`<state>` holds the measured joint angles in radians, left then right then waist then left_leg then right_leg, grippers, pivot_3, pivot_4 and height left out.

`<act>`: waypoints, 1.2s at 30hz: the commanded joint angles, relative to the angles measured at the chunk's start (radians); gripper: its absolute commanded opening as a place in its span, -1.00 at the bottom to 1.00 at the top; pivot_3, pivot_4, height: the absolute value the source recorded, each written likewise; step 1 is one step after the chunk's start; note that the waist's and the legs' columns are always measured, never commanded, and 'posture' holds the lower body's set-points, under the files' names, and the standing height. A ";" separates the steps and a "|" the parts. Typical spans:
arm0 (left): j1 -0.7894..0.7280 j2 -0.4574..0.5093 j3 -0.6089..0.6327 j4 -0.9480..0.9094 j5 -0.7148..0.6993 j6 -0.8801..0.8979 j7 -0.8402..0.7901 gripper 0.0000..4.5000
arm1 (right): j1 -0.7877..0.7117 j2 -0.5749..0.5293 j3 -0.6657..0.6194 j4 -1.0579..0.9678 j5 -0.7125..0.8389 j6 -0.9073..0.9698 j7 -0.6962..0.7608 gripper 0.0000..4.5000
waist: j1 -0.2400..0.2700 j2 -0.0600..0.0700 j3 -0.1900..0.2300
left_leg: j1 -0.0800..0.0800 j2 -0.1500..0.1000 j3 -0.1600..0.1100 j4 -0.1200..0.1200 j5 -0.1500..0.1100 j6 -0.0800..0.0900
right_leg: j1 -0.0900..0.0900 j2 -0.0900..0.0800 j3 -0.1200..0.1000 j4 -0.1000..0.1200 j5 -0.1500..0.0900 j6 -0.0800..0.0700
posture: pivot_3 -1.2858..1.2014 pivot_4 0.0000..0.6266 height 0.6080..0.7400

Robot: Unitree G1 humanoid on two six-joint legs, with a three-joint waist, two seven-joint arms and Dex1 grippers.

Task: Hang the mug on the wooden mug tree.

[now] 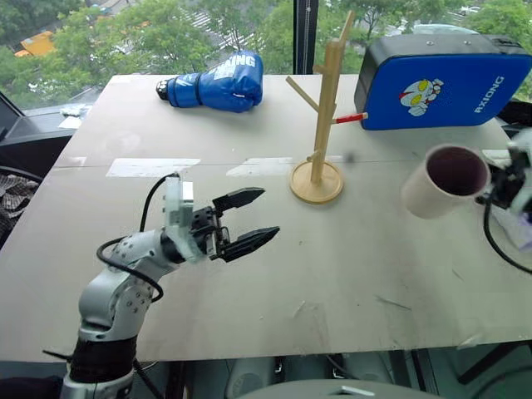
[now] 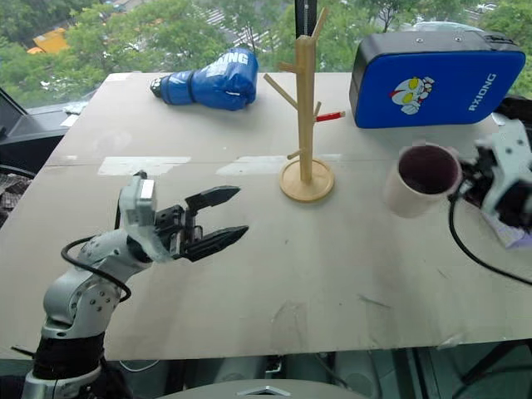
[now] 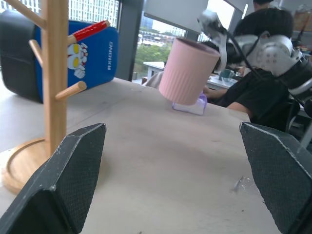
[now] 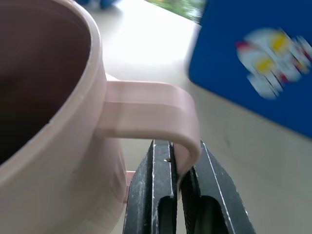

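Observation:
The robot's right gripper should release the mug hanging just under the red-tipped peg (image 1: 347, 148) of the wooden mug tree.
The mug (image 1: 445, 179), pale with a dark inside, hangs tilted over the table's right side, its mouth turned toward me. My right gripper (image 4: 178, 153) is shut on the mug's handle (image 4: 161, 105) and comes in from the right edge (image 1: 492, 189). The wooden mug tree (image 1: 321, 125) stands upright on its round base at the table's middle back, left of the mug, with a red-tipped peg (image 1: 353, 118) pointing right. My left gripper (image 1: 249, 223) is open and holds nothing, low over the table's left half, pointing toward the tree. In the left wrist view, the tree (image 3: 54, 83) and mug (image 3: 187, 70) lie ahead of its fingers (image 3: 73, 180).
A blue boxing glove (image 1: 216, 83) lies at the back left. A blue padded shield (image 1: 440, 79) stands at the back right behind the tree. A small purple item (image 3: 192, 105) sits on the table near the mug. A person (image 3: 263, 63) sits beyond the table's right side.

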<state>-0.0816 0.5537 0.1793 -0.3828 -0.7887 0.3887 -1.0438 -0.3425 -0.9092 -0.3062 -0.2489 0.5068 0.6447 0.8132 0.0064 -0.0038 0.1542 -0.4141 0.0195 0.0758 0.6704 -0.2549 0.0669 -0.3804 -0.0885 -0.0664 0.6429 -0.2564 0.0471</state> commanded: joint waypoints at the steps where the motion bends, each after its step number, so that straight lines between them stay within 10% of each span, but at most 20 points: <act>1: 0.008 -0.002 0.040 -0.021 -0.014 -0.038 0.002 1.00 | -0.178 -0.009 0.137 0.044 -0.016 0.003 0.066 -0.97 | 0.006 -0.001 0.000 | 0.000 0.000 0.000 0.000 0.000 0.000 | 0.000 0.000 -0.001 0.000 0.000 0.000 | 0.03 -0.52 0.87; 22: 0.186 -0.027 0.175 -0.084 -0.127 -0.060 0.037 1.00 | -0.871 0.292 0.528 0.766 -0.340 -0.236 0.305 -0.97 | -0.020 -0.001 0.002 | -0.002 -0.001 0.000 0.000 0.000 0.000 | -0.001 -0.001 -0.003 0.000 0.001 0.000 | 0.03 -0.52 0.87; 25: 0.182 -0.031 0.169 -0.084 -0.122 -0.064 0.044 1.00 | -0.890 0.320 0.538 0.842 -0.377 -0.271 0.312 -0.97 | -0.020 -0.001 0.002 | -0.001 -0.001 0.000 -0.001 0.000 0.000 | -0.001 -0.001 -0.003 0.001 0.001 0.000 | 0.03 -0.52 0.87; 29: 0.171 -0.028 0.137 -0.095 -0.052 -0.077 0.093 1.00 | -0.863 0.313 0.506 0.895 -0.422 -0.337 0.265 -0.21 | -0.018 0.000 0.002 | -0.002 -0.002 0.000 -0.001 0.000 0.000 | -0.001 -0.001 -0.003 0.000 0.001 0.000 | 0.03 -0.52 0.87; 36: 0.158 -0.028 0.102 -0.104 -0.042 -0.044 0.163 1.00 | -0.606 0.171 0.338 0.663 -0.323 -0.364 0.300 -0.21 | -0.014 -0.001 0.003 | -0.003 -0.002 0.000 -0.001 0.000 0.000 | 0.000 -0.005 -0.004 -0.001 0.001 0.000 | 0.03 -0.52 0.87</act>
<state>0.0774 0.5207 0.2772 -0.4565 -0.8377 0.3469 -0.8932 -0.9686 -0.7082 0.0943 0.4877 0.1481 0.2972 1.1071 -0.0071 -0.0045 0.1567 -0.4166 0.0171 0.0754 0.6688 -0.2549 0.0665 -0.3809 -0.0937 -0.0708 0.6416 -0.2559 0.0469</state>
